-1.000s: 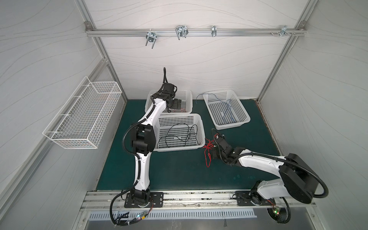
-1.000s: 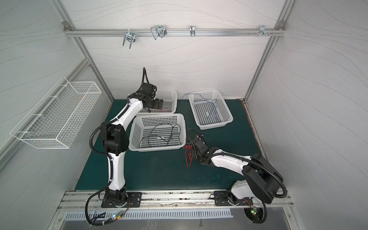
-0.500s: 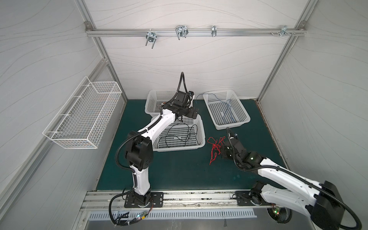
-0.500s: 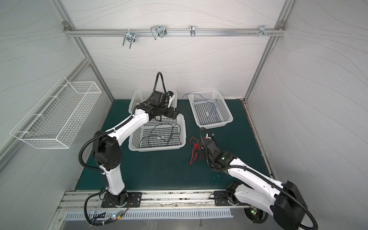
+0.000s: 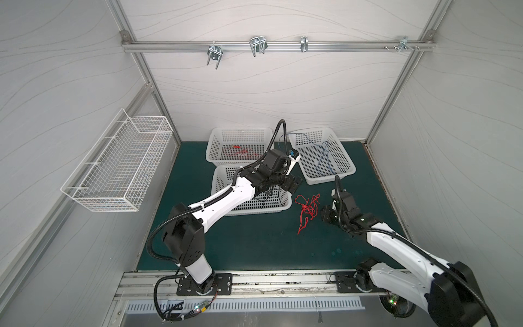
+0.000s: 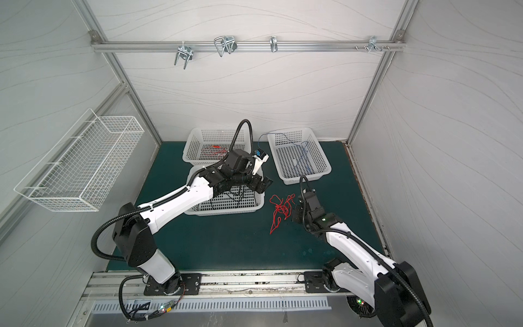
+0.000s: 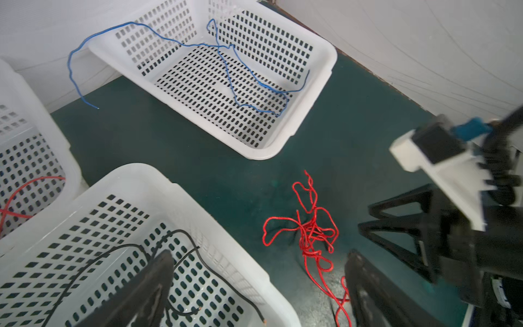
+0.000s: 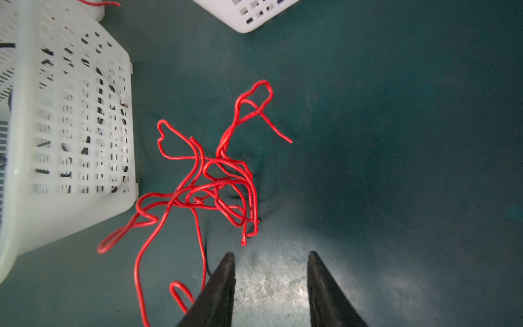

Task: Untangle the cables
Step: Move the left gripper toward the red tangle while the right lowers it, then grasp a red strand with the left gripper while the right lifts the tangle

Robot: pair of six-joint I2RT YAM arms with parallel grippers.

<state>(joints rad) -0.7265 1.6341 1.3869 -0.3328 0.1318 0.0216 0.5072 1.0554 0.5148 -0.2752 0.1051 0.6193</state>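
Note:
The robot's left gripper will close on a strand of cable near a loose end of the red tangle (image 5: 308, 209) (image 7: 308, 234), away from where the loops cross.
A tangle of red cables (image 5: 307, 208) (image 6: 281, 209) (image 8: 215, 181) lies loose on the green mat, right of the near white basket (image 5: 254, 211). My right gripper (image 8: 270, 253) (image 5: 325, 212) stands open just short of the tangle, with bare mat between its fingers. My left gripper (image 7: 260, 254) (image 5: 291, 184) hangs wide open and empty over that basket's right rim, close to the red tangle (image 7: 308, 232). Black cables (image 7: 119, 247) lie in the near basket. A blue cable (image 7: 226, 65) trails over the back right basket (image 5: 348, 164). Red cables (image 5: 240, 153) lie in the back left basket (image 5: 215, 136).
A white wire basket (image 5: 119, 164) hangs on the left wall. A metal rail with hooks (image 5: 257, 45) crosses the back wall. White walls close the mat on three sides.
My right gripper has opened, let go of the red tangle and drawn back to the right. My left arm has swung from the back left basket across the near basket toward the tangle.

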